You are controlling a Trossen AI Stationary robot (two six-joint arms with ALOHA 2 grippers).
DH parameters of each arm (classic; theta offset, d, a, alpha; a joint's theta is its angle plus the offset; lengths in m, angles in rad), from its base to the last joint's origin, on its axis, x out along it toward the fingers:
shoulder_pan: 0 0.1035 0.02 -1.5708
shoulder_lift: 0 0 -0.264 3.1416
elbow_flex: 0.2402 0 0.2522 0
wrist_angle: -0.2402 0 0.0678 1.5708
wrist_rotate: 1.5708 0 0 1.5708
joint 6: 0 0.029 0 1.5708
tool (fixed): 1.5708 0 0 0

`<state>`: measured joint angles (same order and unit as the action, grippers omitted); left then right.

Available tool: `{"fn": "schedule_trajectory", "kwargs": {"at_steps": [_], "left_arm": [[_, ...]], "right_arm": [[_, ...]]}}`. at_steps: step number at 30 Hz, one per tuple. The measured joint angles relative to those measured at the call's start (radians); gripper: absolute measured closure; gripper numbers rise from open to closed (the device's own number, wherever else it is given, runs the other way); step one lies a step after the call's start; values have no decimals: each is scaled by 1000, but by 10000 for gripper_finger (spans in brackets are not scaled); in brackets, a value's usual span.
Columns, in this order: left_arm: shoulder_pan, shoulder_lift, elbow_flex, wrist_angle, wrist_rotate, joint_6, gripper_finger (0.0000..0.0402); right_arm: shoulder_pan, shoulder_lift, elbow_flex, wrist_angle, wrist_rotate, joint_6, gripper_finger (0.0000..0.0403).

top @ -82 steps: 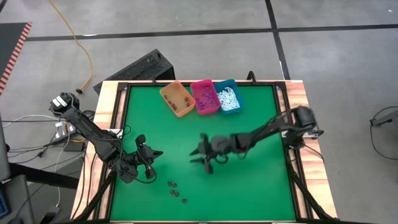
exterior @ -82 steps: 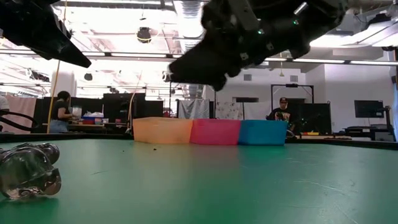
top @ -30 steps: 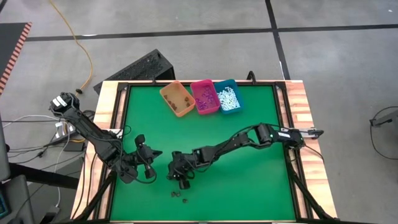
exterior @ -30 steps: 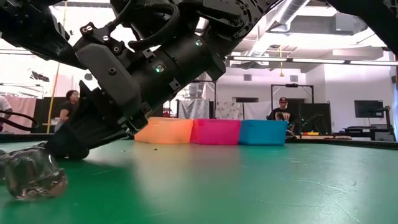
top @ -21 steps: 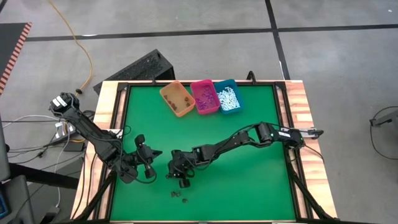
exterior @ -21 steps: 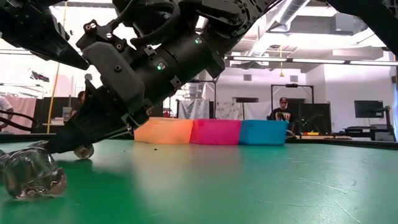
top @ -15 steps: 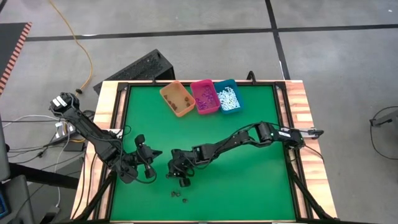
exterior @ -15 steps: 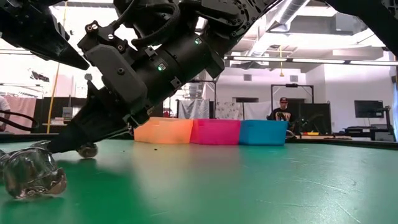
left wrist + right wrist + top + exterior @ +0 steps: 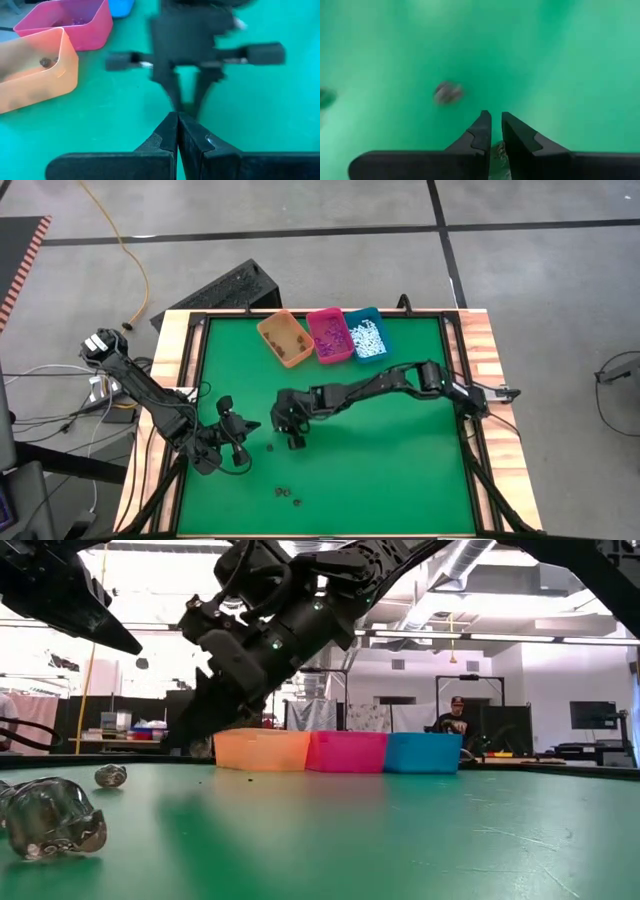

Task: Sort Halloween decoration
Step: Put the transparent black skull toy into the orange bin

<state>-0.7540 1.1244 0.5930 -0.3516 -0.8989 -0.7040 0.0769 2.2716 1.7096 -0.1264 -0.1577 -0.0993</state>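
Observation:
Next, my right gripper releases the dark brown piece so that it rests inside the orange bin (image 9: 282,353), over toward the near end of that bin.
My right gripper (image 9: 295,443) hovers above the mat left of its middle, shut on a dark brown piece. Another dark piece (image 9: 270,446) lies on the mat close by and shows blurred in the right wrist view (image 9: 448,92). Three more dark pieces (image 9: 288,496) lie nearer the near edge. In the low view, one piece (image 9: 110,776) rests on the mat and a nearer one (image 9: 50,820) looms large. My left gripper (image 9: 252,427) waits shut near the left edge and touches nothing. The other pieces lie in the bins. My right gripper pinches a small dark brown piece (image 9: 498,150) between its two fingers, which slant down toward the mat. The piece is lifted clear of the mat (image 9: 203,748). Which part of the piece the fingers have cannot be told.
Three bins stand in a row at the far edge: orange (image 9: 285,340), pink (image 9: 329,335) and teal (image 9: 367,336). The mat's right half is bare green. A black frame and a wooden border (image 9: 480,330) ring the mat. People show in the room beyond.
My right gripper was lower, down at the mat beside the pieces. It has since risen clear of the mat and moved toward the far edge and the bins, carrying a dark piece. One piece it had been beside now lies apart from the others on the mat.

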Motion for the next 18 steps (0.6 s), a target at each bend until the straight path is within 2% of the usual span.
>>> {"fn": "schedule_trajectory", "kwargs": {"at_steps": [9,18], "left_arm": [[0,0,0,-8,-1,0,401],[0,0,0,-11,-34,0,401]], "right_arm": [[-119,-111,2,-44,-2,-111,334],[-331,-192,3,-56,28,-130,334]]}}
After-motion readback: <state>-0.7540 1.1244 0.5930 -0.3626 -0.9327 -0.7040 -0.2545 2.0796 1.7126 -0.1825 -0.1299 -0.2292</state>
